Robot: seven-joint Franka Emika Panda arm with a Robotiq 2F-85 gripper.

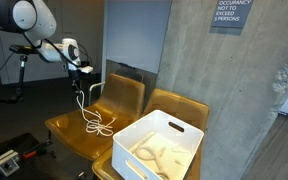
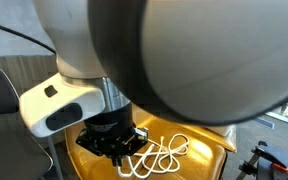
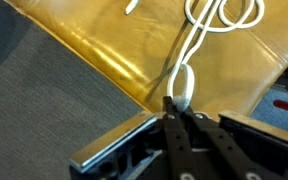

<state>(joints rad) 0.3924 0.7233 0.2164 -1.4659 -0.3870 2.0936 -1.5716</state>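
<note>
Next, I let go of the white rope's bend, now hanging above the chair, with my gripper high above the rope's loose coil on the mustard-yellow chair seat [image 1: 103,121] [image 3: 204,14].
My gripper [image 1: 82,69] hangs above a mustard-yellow chair [image 1: 68,128] and is shut on a bend of a white rope [image 1: 97,124]. The rope drops from the fingers to a loose coil on the seat. In the wrist view the two black fingers [image 3: 170,112] pinch a loop of the white rope [image 3: 183,84], and the rest of the rope loops away across the yellow chair seat [image 3: 124,45]. In an exterior view the gripper [image 2: 120,146] shows under the arm's large body, with the rope coil [image 2: 166,152] beside it on the seat [image 2: 206,152].
A white plastic bin [image 1: 160,146] holding pale crumpled items sits on a second yellow chair [image 1: 182,104] next to the first. A concrete wall [image 1: 234,90] stands behind. Grey carpet [image 3: 39,105] lies beyond the seat's front edge.
</note>
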